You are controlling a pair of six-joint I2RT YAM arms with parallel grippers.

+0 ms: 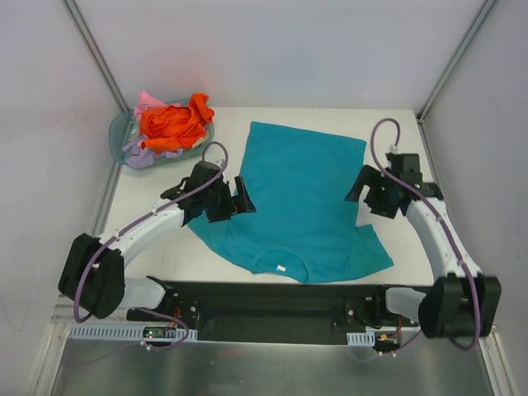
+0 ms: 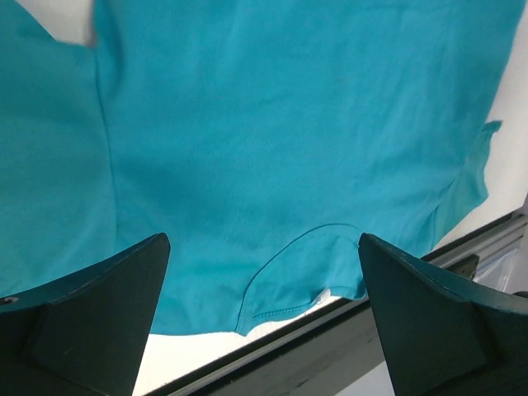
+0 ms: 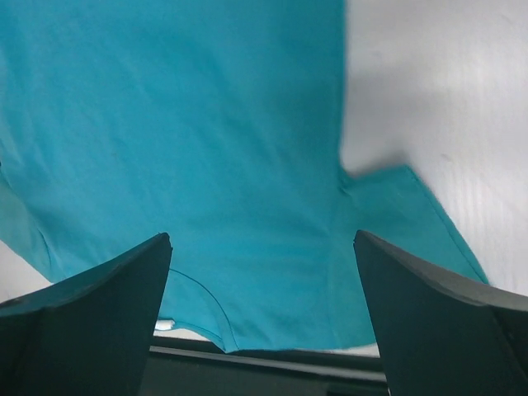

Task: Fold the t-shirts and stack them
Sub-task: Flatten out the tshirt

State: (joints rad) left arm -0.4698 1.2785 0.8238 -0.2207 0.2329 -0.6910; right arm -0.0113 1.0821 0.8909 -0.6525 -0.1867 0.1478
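Note:
The robot's left gripper will next grab the teal t-shirt's outer sleeve corner (image 1: 389, 262) (image 2: 483, 197), on the sleeve nearer the right gripper, close to the black rail.
A teal t-shirt (image 1: 301, 198) lies spread flat on the white table, collar toward the near edge. It fills the left wrist view (image 2: 272, 140) and the right wrist view (image 3: 190, 140). My left gripper (image 1: 235, 200) hovers open and empty over the shirt's left edge. My right gripper (image 1: 367, 190) hovers open and empty over its right edge. Orange (image 1: 173, 124), lavender (image 1: 140, 155) and pink (image 1: 148, 102) t-shirts lie heaped in a basket at the back left.
The round translucent grey-blue basket (image 1: 120, 128) stands at the table's back left corner. A black rail (image 1: 272, 309) runs along the near edge between the arm bases. White walls enclose the table on three sides.

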